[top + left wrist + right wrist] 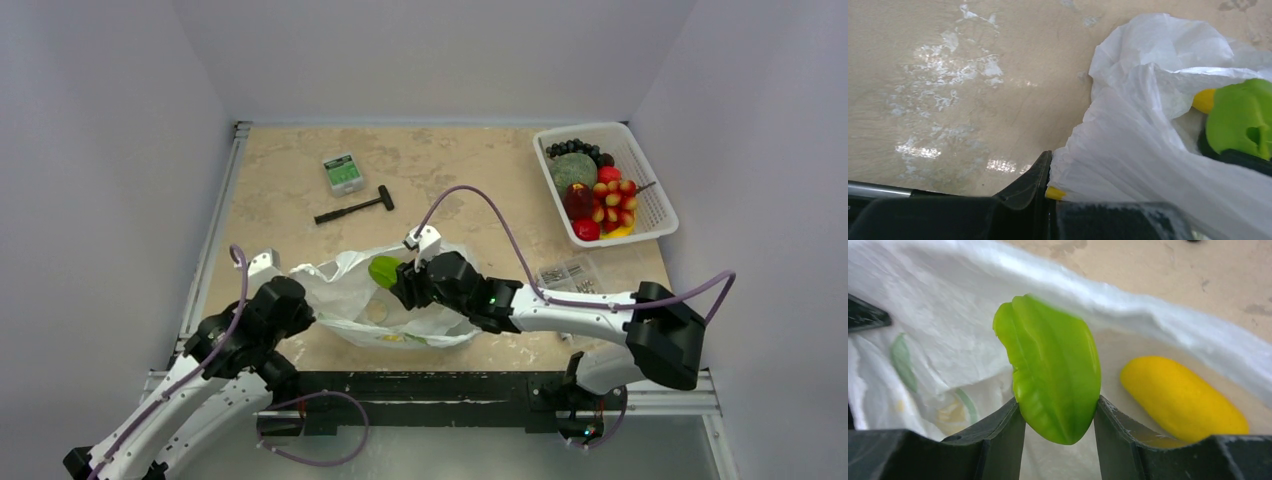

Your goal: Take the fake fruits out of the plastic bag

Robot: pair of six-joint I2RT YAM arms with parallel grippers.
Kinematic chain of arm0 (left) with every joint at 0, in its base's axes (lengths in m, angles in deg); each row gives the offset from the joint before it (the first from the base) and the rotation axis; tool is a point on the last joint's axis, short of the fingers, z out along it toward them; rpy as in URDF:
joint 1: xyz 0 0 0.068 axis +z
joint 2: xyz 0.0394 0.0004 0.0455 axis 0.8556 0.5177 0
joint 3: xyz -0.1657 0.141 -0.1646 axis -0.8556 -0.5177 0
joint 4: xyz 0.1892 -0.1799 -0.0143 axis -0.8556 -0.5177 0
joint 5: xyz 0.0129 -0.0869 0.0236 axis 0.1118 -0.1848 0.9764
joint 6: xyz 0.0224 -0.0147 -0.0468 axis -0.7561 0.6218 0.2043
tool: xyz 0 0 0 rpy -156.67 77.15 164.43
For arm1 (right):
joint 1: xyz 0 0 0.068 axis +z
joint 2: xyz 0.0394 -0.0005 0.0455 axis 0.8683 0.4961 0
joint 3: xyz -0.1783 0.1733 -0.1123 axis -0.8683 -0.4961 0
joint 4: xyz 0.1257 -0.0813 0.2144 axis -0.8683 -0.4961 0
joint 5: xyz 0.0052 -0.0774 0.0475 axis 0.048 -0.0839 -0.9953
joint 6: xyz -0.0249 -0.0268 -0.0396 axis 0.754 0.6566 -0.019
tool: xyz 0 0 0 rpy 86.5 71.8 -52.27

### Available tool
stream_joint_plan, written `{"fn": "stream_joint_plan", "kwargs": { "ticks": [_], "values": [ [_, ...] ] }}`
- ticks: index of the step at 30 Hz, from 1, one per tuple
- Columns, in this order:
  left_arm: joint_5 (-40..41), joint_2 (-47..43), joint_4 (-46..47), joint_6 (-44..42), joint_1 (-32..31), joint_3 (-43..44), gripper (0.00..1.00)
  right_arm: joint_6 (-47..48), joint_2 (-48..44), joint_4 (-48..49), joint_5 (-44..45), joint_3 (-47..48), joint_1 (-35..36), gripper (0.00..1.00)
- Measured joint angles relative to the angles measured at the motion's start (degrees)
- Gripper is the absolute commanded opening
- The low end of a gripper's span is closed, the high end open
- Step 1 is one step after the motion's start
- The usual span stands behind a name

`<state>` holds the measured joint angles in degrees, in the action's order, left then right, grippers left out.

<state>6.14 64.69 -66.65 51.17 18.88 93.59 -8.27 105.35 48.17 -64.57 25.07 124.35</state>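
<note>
The robot's right gripper needs to release the star fruit in the white basket [609,228], between the nearest red fruit and the yellow fruit.
The white plastic bag [345,290] lies crumpled at the near middle of the table, its mouth open. My left gripper [292,298] is shut on the bag's left edge [1108,145], pinching the film between its jaws. My right gripper [398,282] reaches into the bag's mouth and is shut on a green ridged star fruit [1055,372], which also shows in the top view [383,270] and the left wrist view [1240,120]. A yellow oblong fruit [1180,397] lies inside the bag to the right of the star fruit.
A white basket [655,225] with several fruits stands at the far right. A clear box of screws [568,275] lies by the right arm. A small green-labelled box [343,172] and a black hammer [355,207] lie at the back.
</note>
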Motion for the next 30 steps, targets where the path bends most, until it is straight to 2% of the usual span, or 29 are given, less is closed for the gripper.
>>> {"fn": "stream_joint_plan", "kwargs": {
  "ticks": [5, 12, 17, 23, 30],
  "values": [
    [2.6, 2.62, -3.5, -2.27, 0.0, 2.69, 0.0, -0.13, 1.22, 2.05, -3.43, 3.89, -0.04, 0.11],
    [8.96, 11.17, -5.27, -10.47, 0.04, 14.27, 0.0, -0.02, 3.32, 3.72, -7.76, 9.31, -0.02, 0.11],
    [10.49, 14.58, -5.2, -14.6, 1.07, 14.4, 0.0, 0.63, 0.74, 3.89, -7.58, 9.55, -0.02, 0.11],
    [12.39, 14.73, -4.57, -18.12, 1.68, 13.79, 0.0, 4.68, -7.91, 0.44, -2.69, 5.27, -0.02, 0.11],
    [13.25, 14.14, -3.1, -19.58, 1.68, 12.72, 0.0, 9.49, -21.81, -4.0, 11.3, -0.44, -1.62, 0.08]
  ]
}}
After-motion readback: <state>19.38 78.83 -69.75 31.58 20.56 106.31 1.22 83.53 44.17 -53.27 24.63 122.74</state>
